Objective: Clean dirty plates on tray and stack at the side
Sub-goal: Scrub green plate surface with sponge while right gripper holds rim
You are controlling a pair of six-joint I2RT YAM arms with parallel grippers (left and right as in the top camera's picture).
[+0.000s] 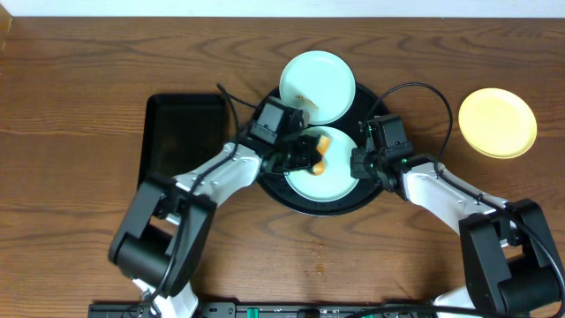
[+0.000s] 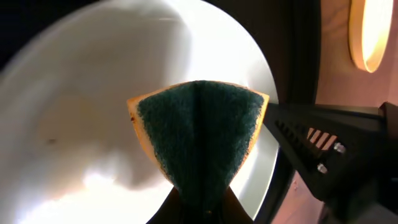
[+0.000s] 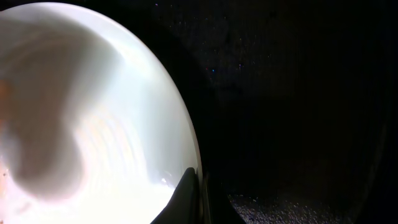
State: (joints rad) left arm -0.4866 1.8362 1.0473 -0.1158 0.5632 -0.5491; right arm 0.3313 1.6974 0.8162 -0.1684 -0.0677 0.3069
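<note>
My left gripper is going to put the orange sponge down in the near half of the rectangular black tray (image 1: 196, 165).
The round black tray (image 1: 371, 190) holds two mint-blue plates. The far plate (image 1: 316, 86) has a brown smear and overlaps the tray's far rim. The near plate (image 1: 325, 184) lies in the tray under both grippers. My left gripper (image 1: 305, 157) is shut on an orange sponge with a green scrub face (image 2: 199, 130) and holds it above the near plate (image 2: 81, 124). My right gripper (image 1: 360, 164) is shut on that plate's right rim (image 3: 93, 124), its fingers (image 3: 196, 193) pinching the edge. The yellow plate (image 1: 497, 122) lies on the bare table to the right.
A smaller rectangular black tray (image 1: 181, 141) lies left of the round tray. Cables loop over the tray's far side. The right arm (image 2: 329, 149) shows close beside the sponge in the left wrist view.
</note>
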